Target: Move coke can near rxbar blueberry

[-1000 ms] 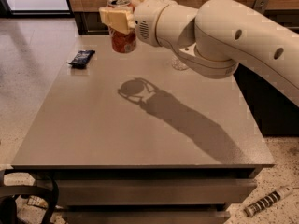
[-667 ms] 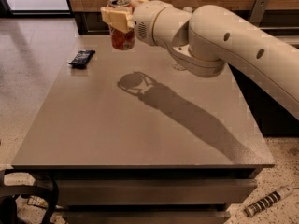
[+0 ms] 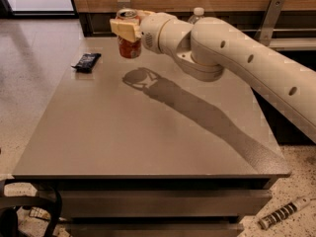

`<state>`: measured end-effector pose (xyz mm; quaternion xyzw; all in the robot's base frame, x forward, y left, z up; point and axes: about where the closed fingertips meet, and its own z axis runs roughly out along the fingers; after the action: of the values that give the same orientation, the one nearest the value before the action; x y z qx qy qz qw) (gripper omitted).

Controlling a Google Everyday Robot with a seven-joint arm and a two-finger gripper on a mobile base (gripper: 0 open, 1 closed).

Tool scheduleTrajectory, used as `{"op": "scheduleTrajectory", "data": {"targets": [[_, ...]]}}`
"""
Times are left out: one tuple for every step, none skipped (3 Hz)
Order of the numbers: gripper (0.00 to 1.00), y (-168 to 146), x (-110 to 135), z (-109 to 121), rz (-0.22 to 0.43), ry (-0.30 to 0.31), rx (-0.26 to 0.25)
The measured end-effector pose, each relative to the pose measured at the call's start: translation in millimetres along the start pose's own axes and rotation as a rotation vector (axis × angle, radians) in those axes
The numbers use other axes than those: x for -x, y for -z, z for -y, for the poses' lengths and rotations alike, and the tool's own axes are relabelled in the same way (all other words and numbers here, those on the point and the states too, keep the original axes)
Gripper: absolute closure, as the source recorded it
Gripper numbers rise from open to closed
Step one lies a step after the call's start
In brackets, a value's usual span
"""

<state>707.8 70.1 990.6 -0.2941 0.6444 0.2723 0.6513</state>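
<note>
I will let go of the coke can with my gripper on the grey table (image 3: 114, 73), between the rxbar blueberry and the can's shadow.
The coke can (image 3: 130, 47) is a red-orange can with a silver top, held upright in the air above the back of the grey table (image 3: 148, 132). My gripper (image 3: 126, 29) is shut on the can's upper part, at the end of the white arm that reaches in from the right. The rxbar blueberry (image 3: 87, 61) is a dark navy bar lying flat near the table's back left edge, to the left of and below the can. The can's shadow falls on the table to the right of the bar.
A clear plastic water bottle (image 3: 197, 14) stands at the back of the table, mostly hidden behind the arm. A wooden wall and a dark shelf run behind the table. Cables lie on the floor at the front left.
The gripper has carried the coke can lower and farther back over the table. The bar has not moved.
</note>
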Motion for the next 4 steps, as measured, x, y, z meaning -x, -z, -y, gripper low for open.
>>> {"op": "scheduleTrajectory", "data": {"targets": [[1.0, -30, -21, -2, -0.023, -0.012, 0.032], [1.0, -54, -34, -10, -0.017, -0.016, 0.054], [1.0, -74, -50, -19, -0.022, -0.026, 0.068], [1.0, -87, -68, -23, -0.062, -0.011, 0.05]]}}
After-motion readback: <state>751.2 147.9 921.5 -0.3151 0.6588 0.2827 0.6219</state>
